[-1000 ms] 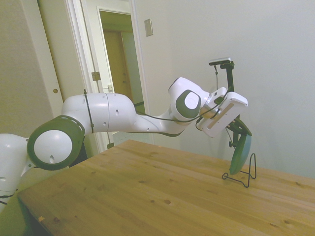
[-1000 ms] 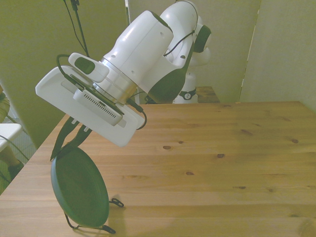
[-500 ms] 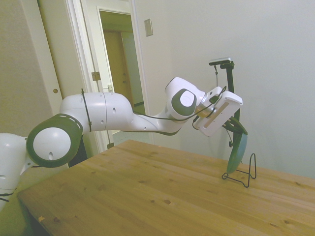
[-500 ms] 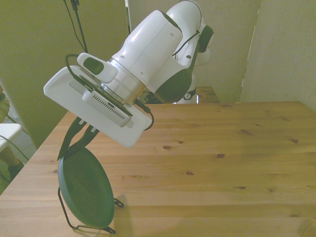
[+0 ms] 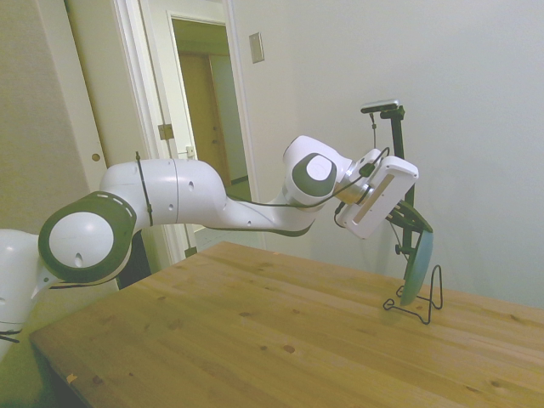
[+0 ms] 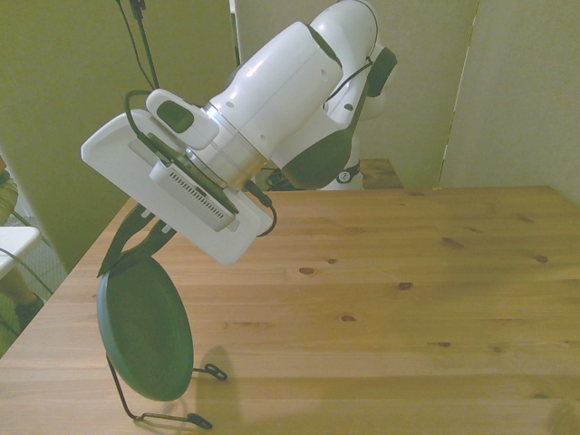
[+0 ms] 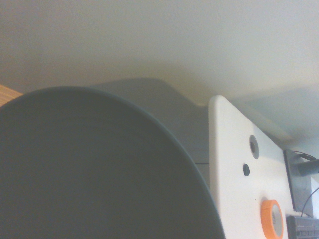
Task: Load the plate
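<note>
Next, my gripper releases the dark-green plate, lower edge down, in the black wire stand (image 6: pixel 176 397).
The dark-green plate (image 6: pixel 143 331) stands on edge, nearly upright, near the table's front corner at the front view's left. My gripper (image 6: pixel 122 261) is shut on its upper rim, with the dark fingers (image 5: pixel 414 226) reaching down from the white hand. The plate (image 5: pixel 416 268) has its lower edge down inside a small black wire stand (image 5: pixel 422 304), in front of the stand's upright loop. Whether that edge rests on the wire I cannot tell. In the wrist view the plate's face (image 7: pixel 89 169) fills the lower left of the picture.
The wire stand (image 6: pixel 168 419) sits close to the wooden table's (image 6: pixel 381 299) front edge. A white surface with an orange tape roll (image 7: pixel 271 219) shows beyond the plate in the wrist view. A doorway (image 5: pixel 204 127) lies behind the arm.
The gripper has shifted slightly toward the front view's right, still holding the plate. In the side view the plate has stayed about as tilted as before, close to the stand's loop.
</note>
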Robot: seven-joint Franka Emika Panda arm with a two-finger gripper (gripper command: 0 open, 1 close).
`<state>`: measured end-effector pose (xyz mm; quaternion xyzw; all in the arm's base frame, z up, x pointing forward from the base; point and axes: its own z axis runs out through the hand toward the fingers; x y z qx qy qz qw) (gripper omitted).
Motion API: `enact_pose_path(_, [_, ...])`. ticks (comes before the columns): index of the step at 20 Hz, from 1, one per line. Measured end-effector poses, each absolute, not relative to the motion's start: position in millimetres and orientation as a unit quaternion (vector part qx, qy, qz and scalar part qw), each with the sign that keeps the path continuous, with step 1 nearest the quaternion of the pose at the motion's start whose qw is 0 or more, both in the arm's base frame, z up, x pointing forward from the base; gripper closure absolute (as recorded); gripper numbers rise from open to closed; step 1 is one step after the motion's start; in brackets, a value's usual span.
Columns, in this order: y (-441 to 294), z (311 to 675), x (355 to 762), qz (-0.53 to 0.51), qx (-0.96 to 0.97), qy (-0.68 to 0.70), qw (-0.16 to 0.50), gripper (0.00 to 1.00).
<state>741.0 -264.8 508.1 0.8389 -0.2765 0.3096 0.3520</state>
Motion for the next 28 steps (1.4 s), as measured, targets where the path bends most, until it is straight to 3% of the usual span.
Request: enact_pose_path(28, [-266,474,763,0.312,0.831,-0.269,0.374,1.0])
